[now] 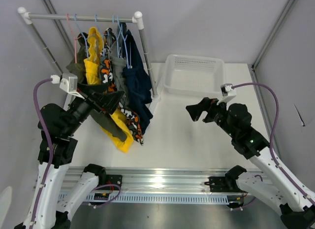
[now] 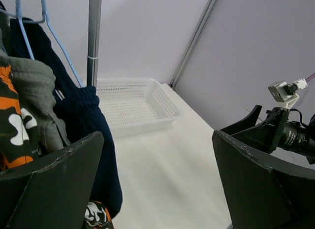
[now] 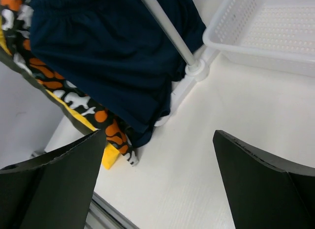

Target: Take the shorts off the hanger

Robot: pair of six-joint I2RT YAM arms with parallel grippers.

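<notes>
I will next close my right gripper on the lower part of the navy shorts (image 1: 138, 104) (image 3: 101, 79), along the side beside the patterned shorts.
Several shorts hang on blue and pink hangers (image 1: 120, 32) from a rail (image 1: 81, 16) at the back left. From left to right they are olive (image 1: 78, 66), yellow (image 1: 92, 61), orange-black-white patterned (image 1: 106, 66), grey (image 1: 118, 61) and navy (image 1: 138, 83). Their lower ends trail onto the table. My left gripper (image 1: 109, 98) is open in front of the hanging cloth, with nothing between its fingers (image 2: 54, 179). The navy shorts (image 2: 93, 140) lie just past the left finger. My right gripper (image 1: 197, 110) hangs open over mid table, facing the navy shorts (image 3: 113, 56) and apart from them.
A white mesh basket (image 1: 170, 86) stands at the back centre, right of the rack's upright post (image 1: 147, 61). The post's foot (image 3: 194, 71) sits beside the basket's corner (image 3: 216, 42). Grey walls close in the left, back and right sides.
</notes>
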